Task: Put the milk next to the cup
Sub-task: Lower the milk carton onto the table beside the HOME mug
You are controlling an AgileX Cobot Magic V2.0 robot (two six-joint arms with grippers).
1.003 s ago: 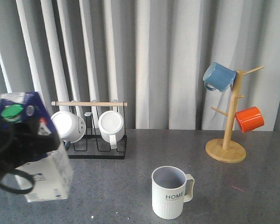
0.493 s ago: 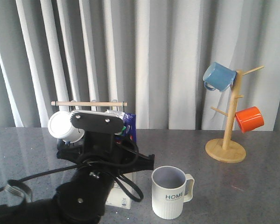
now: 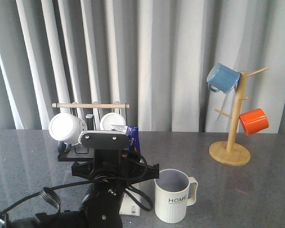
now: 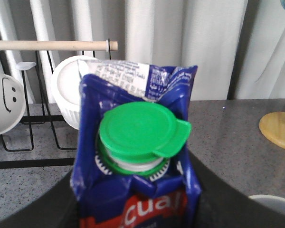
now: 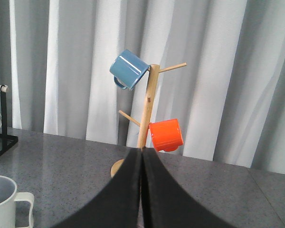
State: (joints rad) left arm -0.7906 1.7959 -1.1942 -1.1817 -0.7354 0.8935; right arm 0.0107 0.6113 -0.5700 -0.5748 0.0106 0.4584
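My left gripper needs to release the milk on the table (image 3: 125,213) next to the white cup, on the side opposite the cup's handle.
The milk (image 4: 137,190) is a blue carton with a green round cap (image 4: 137,129) and a red label. It stands upright between the fingers of my left gripper (image 4: 137,213), which is shut on it. In the front view my left gripper (image 3: 115,167) hides most of the milk. Only its gabled top (image 3: 131,131) and white base show, just left of the cup (image 3: 172,195). The cup is a white ribbed mug marked "HOME" with its handle to the right. Its rim shows in the left wrist view (image 4: 274,203). My right gripper (image 5: 142,161) is shut and empty.
A black wire rack (image 3: 92,151) with a wooden bar holds two white mugs (image 3: 66,128) behind the milk. A wooden mug tree (image 3: 232,151) at the back right carries a blue mug (image 3: 223,78) and an orange mug (image 3: 253,121). Grey curtains hang behind the table.
My left arm carried the milk from the far left to the right and set it lower, close beside the cup's left side. The cup has not moved.
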